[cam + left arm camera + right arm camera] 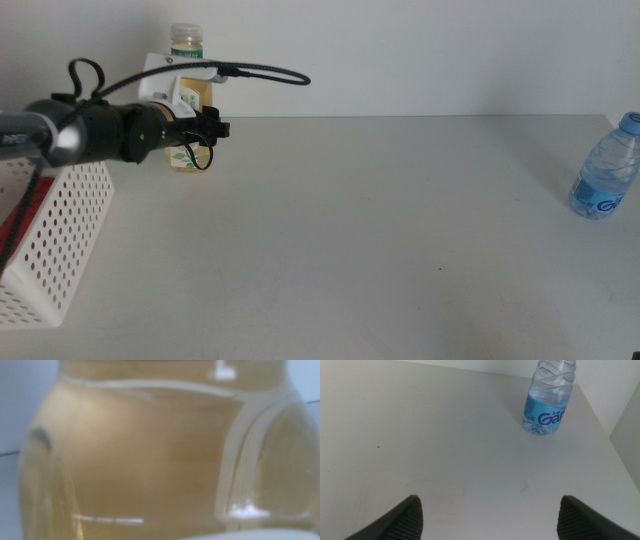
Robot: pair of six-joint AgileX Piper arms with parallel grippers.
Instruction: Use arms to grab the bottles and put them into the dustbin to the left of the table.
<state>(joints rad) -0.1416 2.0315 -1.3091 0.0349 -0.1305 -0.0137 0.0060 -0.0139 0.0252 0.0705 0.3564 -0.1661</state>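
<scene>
The robot's left gripper will release the pale-yellow bottle inside the white dustbin, over the red shape (14, 212).
A pale-yellow bottle (186, 60) with a white cap and green label is held upright in my left gripper at the table's back left. My left gripper (207, 131) has come in from the left and sits right against the bottle's lower body. In the left wrist view the yellow bottle (150, 460) fills the picture and hides the gripper. A clear water bottle (605, 172) with a blue cap stands at the far right. The right wrist view shows this water bottle (547, 400) well ahead of my right gripper (487, 517), which is open and holds nothing. The white perforated basket (62, 240) stands at the left, below the left arm.
A red shape (30, 207) shows inside the basket, but I cannot tell what it is. A black cable (265, 70) loops from the left wrist over the yellow bottle. The grey table (360, 230) ends at a white wall behind.
</scene>
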